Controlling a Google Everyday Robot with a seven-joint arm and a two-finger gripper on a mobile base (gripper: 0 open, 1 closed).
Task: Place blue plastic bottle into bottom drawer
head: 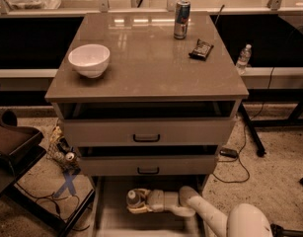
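Note:
Next, I release the blue plastic bottle from my gripper on the bottom drawer's pale bottom, toward the chair side (131, 209).
The blue plastic bottle (133, 198) shows as a clear bottle with a white cap, held low over the bottom drawer (111, 220). That drawer is pulled out under the cabinet, with a pale floor. My gripper (137, 203) reaches in from the lower right on a pale arm and is shut on the bottle, with a finger on either side. The bottle's lower part is hidden behind the gripper.
The two upper drawers (146, 132) with black handles are closed. On the cabinet top are a white bowl (89, 59), a blue-silver can (181, 19) and a dark packet (201, 49). A small bottle (244, 57) stands behind on the right. A chair (13, 142) and floor cables lie to the left.

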